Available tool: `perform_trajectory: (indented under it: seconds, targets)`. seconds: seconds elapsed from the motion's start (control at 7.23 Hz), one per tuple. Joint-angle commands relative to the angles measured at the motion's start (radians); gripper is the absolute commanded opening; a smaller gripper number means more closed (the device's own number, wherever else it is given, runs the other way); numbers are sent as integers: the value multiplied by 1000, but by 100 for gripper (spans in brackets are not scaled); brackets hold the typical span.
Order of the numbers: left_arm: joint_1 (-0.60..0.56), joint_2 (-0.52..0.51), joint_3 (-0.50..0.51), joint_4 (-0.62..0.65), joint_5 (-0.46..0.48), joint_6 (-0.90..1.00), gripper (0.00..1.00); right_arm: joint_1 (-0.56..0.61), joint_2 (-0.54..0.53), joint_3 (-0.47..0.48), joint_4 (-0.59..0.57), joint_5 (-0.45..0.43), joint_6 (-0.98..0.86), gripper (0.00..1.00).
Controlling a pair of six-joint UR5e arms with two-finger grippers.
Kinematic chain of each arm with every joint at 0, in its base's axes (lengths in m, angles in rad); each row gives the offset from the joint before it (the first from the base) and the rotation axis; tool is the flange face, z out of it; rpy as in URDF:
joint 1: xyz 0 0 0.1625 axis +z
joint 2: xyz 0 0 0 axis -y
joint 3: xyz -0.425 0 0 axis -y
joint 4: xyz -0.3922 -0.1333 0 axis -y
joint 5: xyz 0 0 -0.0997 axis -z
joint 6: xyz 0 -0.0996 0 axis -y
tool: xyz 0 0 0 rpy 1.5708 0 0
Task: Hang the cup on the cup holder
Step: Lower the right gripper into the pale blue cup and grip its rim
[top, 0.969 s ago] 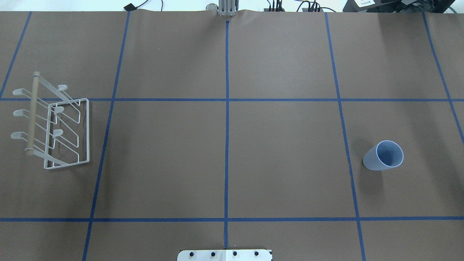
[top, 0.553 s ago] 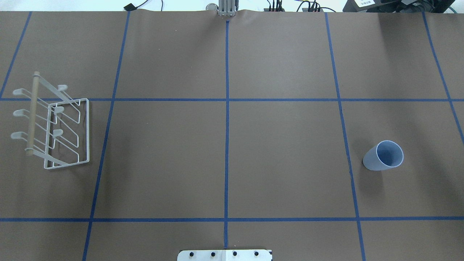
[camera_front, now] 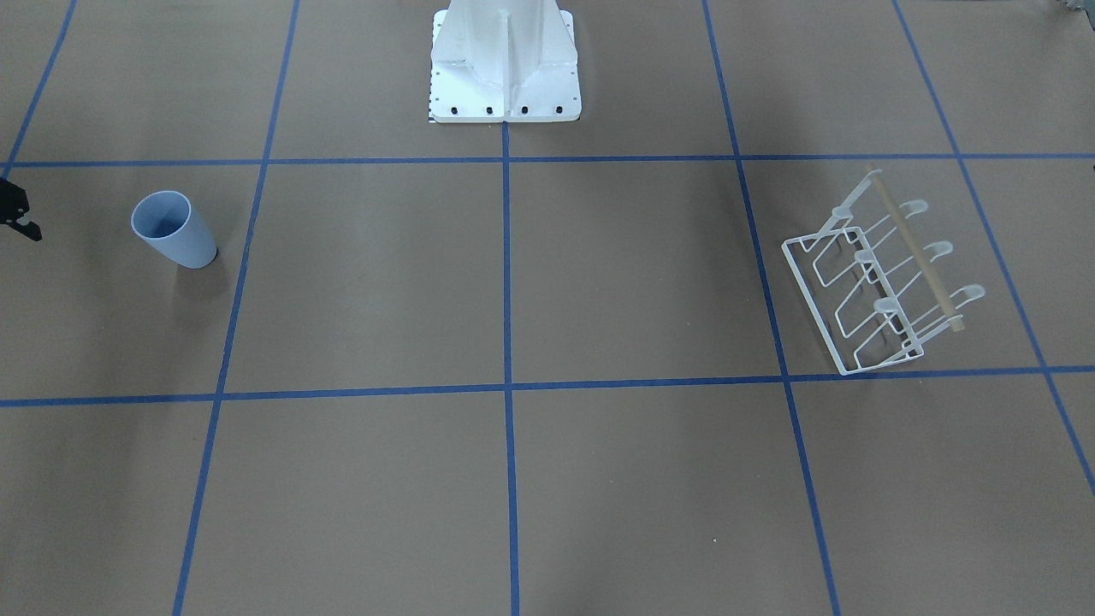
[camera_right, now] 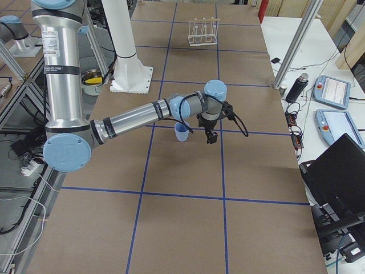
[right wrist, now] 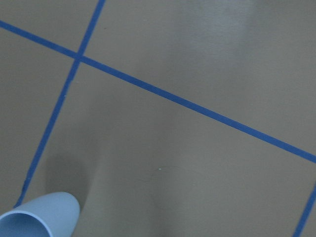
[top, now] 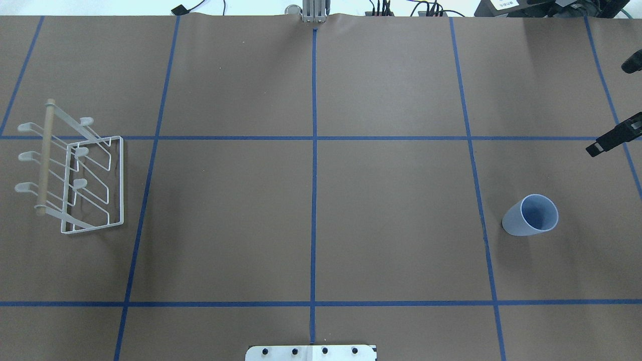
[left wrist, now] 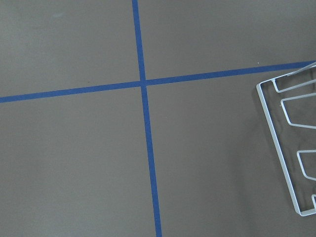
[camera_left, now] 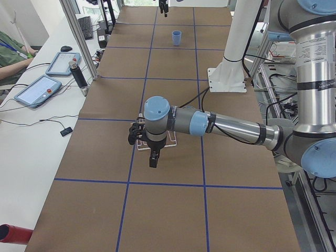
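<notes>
The robot's right gripper will close on the pale-blue cup's rim (camera_front: 134, 222), on the side facing that gripper, with one finger inside the cup.
The pale-blue cup (top: 531, 215) stands upright on the right half of the brown table; it also shows in the front view (camera_front: 174, 229) and at the bottom left of the right wrist view (right wrist: 39, 217). The white wire cup holder (top: 70, 173) with its wooden rod stands at the far left, empty (camera_front: 881, 287); its base corner shows in the left wrist view (left wrist: 291, 143). My right gripper (top: 609, 108) enters at the right edge, beyond the cup, fingers apart and empty. My left gripper (camera_left: 152, 157) hangs over the cup holder in the left side view only; I cannot tell its state.
Blue tape lines divide the table into squares. The robot's white base plate (top: 311, 352) sits at the near middle edge. Cables and devices (top: 541, 7) line the far edge. Tablets (camera_left: 34, 89) lie on the side bench, off the table.
The right gripper's fingers have come into the overhead view at the right edge. The cup and the cup holder have not moved.
</notes>
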Motion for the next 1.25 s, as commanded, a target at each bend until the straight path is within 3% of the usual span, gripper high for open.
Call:
perform_trajectory:
  seconds: [0.0,0.42,1.11]
  targets:
    - [0,0,-5,-3,-3,3,98,-84,-2,21,7,37,14,100]
    - [0,0,-3,-3,-3,3,98,-210,-15,23,82,-15,169,100]
    - [1,2,-2,-1,-3,3,98,-267,-30,-26,84,-17,188,100]
